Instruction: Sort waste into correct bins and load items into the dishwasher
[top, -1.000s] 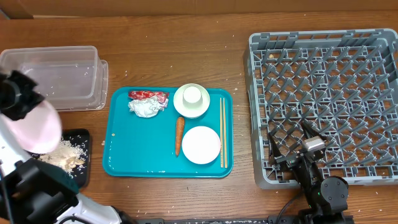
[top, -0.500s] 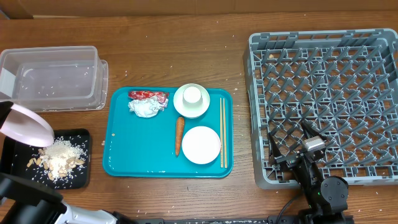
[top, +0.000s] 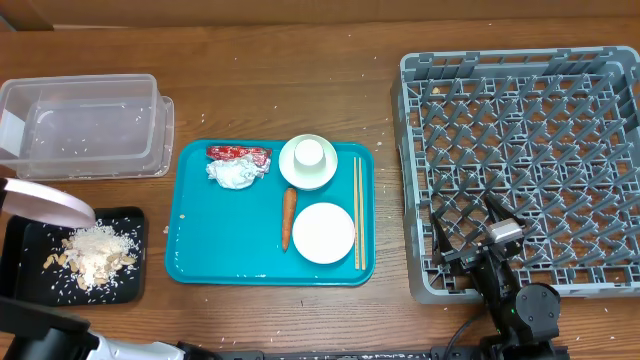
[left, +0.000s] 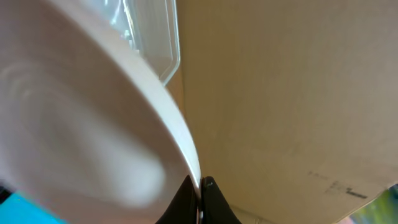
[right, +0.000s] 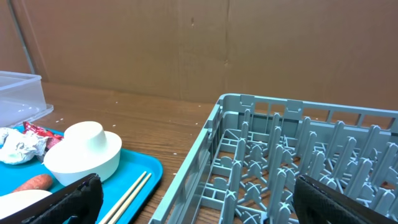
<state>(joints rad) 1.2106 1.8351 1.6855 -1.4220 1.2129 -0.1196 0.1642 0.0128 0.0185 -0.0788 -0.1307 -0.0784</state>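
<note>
Next, I let go of the pale pink plate, now tilted just above the black bin, with my left gripper on the teal tray (top: 242, 248) beside the carrot, toward the black bin.
My left gripper (left: 200, 186) is shut on the rim of a pale pink plate (left: 81, 124). In the overhead view the plate (top: 40, 203) is tilted at the far left edge, just above the black bin (top: 25, 270), which holds a heap of rice scraps (top: 95, 252). My right gripper (right: 199, 205) is open and empty over the front left corner of the grey dish rack (top: 520, 160). The teal tray (top: 200, 240) holds a red wrapper (top: 238, 153), crumpled tissue (top: 232, 172), a white bowl (top: 308, 160), a carrot (top: 288, 217), a white plate (top: 323, 232) and chopsticks (top: 357, 210).
A clear plastic bin (top: 85, 125) stands at the back left, behind the black bin. Rice grains are scattered on the wooden table. A cardboard wall runs along the back. The rack (right: 298, 155) fills the right side.
The pink plate has tipped more edge-on over the back edge of the black bin, so the rice heap now shows in full. The right arm has not moved.
</note>
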